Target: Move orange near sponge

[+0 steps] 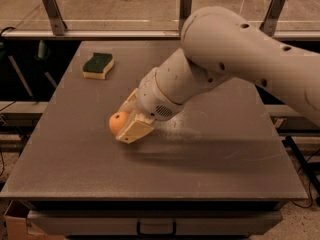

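Next, my gripper lets go of the orange on the grey table (112,62), against the side of the sponge that faces my white arm.
The orange (118,122) is a small round orange fruit at the left middle of the grey table (210,164). My gripper (128,119) reaches down from the right and its two cream fingers stand on either side of the orange, closed against it, close to the tabletop. The sponge (98,65), dark green on top with a pale yellow base, lies at the table's back left, well apart from the orange and the gripper.
My large white arm (235,59) spans the right and back of the table. A rail with metal posts (52,11) runs behind the table. A drawer handle (156,229) shows under the front edge. A cardboard box (15,224) stands at the lower left.
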`<action>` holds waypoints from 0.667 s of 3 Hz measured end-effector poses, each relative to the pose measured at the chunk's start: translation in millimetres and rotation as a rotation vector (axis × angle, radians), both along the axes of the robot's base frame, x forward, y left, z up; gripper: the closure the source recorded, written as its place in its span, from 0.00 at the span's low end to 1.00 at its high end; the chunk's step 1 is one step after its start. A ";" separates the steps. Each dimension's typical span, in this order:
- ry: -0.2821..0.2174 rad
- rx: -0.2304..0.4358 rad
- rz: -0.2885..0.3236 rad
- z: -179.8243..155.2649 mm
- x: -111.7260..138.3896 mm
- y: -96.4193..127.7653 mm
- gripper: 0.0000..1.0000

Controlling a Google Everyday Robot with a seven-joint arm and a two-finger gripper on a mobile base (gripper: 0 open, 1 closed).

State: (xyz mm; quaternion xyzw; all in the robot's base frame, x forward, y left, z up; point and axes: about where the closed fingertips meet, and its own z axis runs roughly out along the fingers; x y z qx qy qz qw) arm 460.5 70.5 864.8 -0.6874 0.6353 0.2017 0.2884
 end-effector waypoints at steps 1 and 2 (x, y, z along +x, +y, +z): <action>0.000 0.000 0.000 0.0 0.0 0.0 1.00; -0.043 0.009 -0.013 -2.2 16.9 1.9 1.00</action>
